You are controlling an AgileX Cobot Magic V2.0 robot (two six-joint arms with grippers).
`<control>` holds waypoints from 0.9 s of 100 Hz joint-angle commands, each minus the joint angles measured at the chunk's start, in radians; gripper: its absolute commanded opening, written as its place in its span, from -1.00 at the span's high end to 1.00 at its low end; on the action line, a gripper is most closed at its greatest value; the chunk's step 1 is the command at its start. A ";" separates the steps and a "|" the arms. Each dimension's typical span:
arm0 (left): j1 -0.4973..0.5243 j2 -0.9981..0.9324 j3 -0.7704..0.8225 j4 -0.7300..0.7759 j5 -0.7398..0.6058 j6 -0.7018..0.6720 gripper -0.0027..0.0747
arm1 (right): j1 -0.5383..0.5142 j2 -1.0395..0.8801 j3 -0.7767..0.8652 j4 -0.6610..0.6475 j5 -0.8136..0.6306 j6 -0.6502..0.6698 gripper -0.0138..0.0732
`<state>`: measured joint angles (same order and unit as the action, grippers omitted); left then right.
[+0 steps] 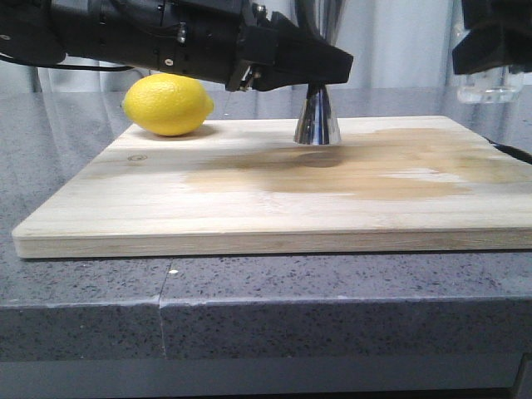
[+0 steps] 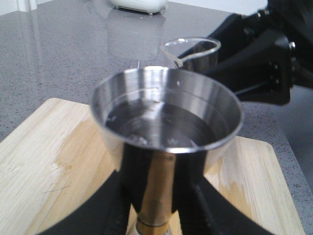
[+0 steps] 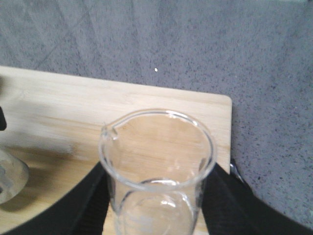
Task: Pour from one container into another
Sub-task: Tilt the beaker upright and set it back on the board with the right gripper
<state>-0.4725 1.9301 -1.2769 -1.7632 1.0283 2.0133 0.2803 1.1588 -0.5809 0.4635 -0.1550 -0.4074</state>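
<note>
I should release the clear glass beaker from my right gripper between the steel jigger and the wooden board's short edge (image 1: 446, 151).
The steel jigger (image 1: 316, 120) hangs upright just above the wooden board (image 1: 166, 208), right of centre toward the back. My left gripper (image 1: 320, 73) is shut on its narrow waist. In the left wrist view the jigger's upper cup (image 2: 166, 122) holds clear liquid, with my black fingers (image 2: 215, 205) on both sides of the gold-banded waist. The clear glass beaker (image 3: 156, 166) is upright and looks empty, and my right gripper (image 3: 156, 205) is shut on it. In the front view the beaker (image 1: 490, 86) hangs above the board's far right end, beside and apart from the jigger.
A yellow lemon (image 1: 169, 104) lies at the board's back left. Darker wet patches (image 1: 374, 170) spread over the middle and right of the board. The board rests on a grey speckled counter (image 1: 249, 283). A white object (image 2: 139, 5) sits far back on the counter.
</note>
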 commanded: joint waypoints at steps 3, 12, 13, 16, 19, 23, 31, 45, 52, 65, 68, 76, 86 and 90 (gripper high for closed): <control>-0.009 -0.052 -0.031 -0.079 0.068 -0.002 0.45 | 0.044 0.000 0.042 0.009 -0.297 0.055 0.03; -0.009 -0.052 -0.031 -0.079 0.068 -0.002 0.45 | 0.069 0.042 0.083 0.007 -0.427 0.127 0.03; -0.009 -0.052 -0.031 -0.079 0.068 -0.002 0.45 | 0.070 0.046 0.085 0.007 -0.433 0.133 0.03; -0.009 -0.052 -0.031 -0.079 0.068 -0.002 0.45 | 0.075 0.066 0.088 0.005 -0.457 0.143 0.03; -0.009 -0.052 -0.031 -0.079 0.068 -0.002 0.45 | 0.077 0.083 0.090 0.005 -0.475 0.148 0.03; -0.009 -0.052 -0.031 -0.079 0.068 -0.002 0.45 | 0.077 0.108 0.090 0.001 -0.489 0.150 0.03; -0.009 -0.052 -0.031 -0.079 0.068 -0.002 0.45 | 0.079 0.150 0.088 -0.002 -0.515 0.152 0.03; -0.009 -0.052 -0.031 -0.079 0.066 -0.002 0.45 | 0.092 0.199 0.088 -0.049 -0.566 0.178 0.03; -0.009 -0.052 -0.031 -0.079 0.066 -0.002 0.45 | 0.099 0.221 0.088 -0.072 -0.592 0.178 0.03; -0.009 -0.052 -0.031 -0.079 0.064 -0.002 0.45 | 0.099 0.257 0.088 -0.073 -0.617 0.178 0.03; -0.009 -0.052 -0.031 -0.079 0.064 -0.002 0.45 | 0.099 0.263 0.088 -0.073 -0.621 0.178 0.03; -0.009 -0.052 -0.031 -0.079 0.060 -0.002 0.45 | 0.099 0.282 0.088 -0.073 -0.632 0.178 0.02; -0.009 -0.052 -0.031 -0.079 0.060 -0.002 0.45 | 0.099 0.303 0.088 -0.074 -0.646 0.178 0.02; -0.009 -0.052 -0.031 -0.079 0.060 -0.002 0.45 | 0.099 0.305 0.088 -0.077 -0.648 0.178 0.02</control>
<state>-0.4725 1.9301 -1.2769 -1.7623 1.0283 2.0133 0.3806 1.4772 -0.4711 0.4094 -0.7290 -0.2303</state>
